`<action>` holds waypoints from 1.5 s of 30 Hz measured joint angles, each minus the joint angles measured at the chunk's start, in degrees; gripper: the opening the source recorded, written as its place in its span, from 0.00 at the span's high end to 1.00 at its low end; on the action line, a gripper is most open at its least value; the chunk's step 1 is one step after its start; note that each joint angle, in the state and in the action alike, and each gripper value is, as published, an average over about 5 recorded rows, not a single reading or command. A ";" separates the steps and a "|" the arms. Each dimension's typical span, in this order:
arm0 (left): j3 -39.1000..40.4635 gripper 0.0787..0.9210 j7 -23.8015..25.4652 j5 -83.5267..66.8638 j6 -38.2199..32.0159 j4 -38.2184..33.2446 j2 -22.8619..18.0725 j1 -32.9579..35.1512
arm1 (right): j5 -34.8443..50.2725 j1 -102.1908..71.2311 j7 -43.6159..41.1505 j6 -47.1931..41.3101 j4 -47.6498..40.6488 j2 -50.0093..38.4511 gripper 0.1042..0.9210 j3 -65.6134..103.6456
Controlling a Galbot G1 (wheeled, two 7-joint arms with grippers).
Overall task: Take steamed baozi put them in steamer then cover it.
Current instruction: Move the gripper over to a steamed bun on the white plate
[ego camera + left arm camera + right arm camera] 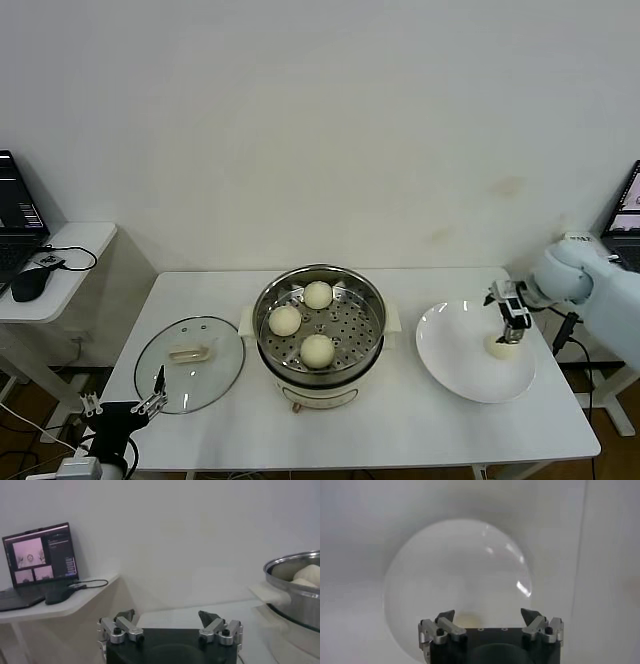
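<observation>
Next, I lower my right gripper to the baozi on the white plate and close it on the baozi's sides (502, 348) (468, 620).
The steamer (372, 300) stands mid-table with three steamed baozi on its perforated tray: one at the back (318, 294), one on the left (285, 320), one at the front (317, 350). A fourth baozi (503, 348) lies on the white plate (450, 345). My right gripper (511, 333) hangs open just above it, and the bun (466, 619) shows low between the jaws (487, 615). The cover (190, 362) lies flat left of the steamer. My left gripper (125, 400) waits open near the table's front left corner, empty (167, 616).
A side table at the far left holds a laptop (40, 555) and a mouse (28, 284). Another laptop (628, 215) sits at the right edge. In the left wrist view the steamer's rim (295, 565) and handle are off to one side.
</observation>
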 measured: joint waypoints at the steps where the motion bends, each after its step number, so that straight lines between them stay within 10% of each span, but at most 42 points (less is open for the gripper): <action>1: -0.04 0.12 0.00 0.02 0.00 -0.01 -0.05 0.07 | -0.60 -0.95 0.09 0.25 -0.85 0.35 0.12 0.90; 23: -0.31 0.12 -0.01 0.09 0.00 0.32 -0.38 0.19 | -9.55 -9.20 2.44 2.46 -15.13 8.76 0.13 9.26; 45: -0.22 0.12 -0.05 0.07 -0.07 0.57 -0.48 0.00 | -10.38 -9.00 2.38 2.71 -17.05 10.24 0.41 9.91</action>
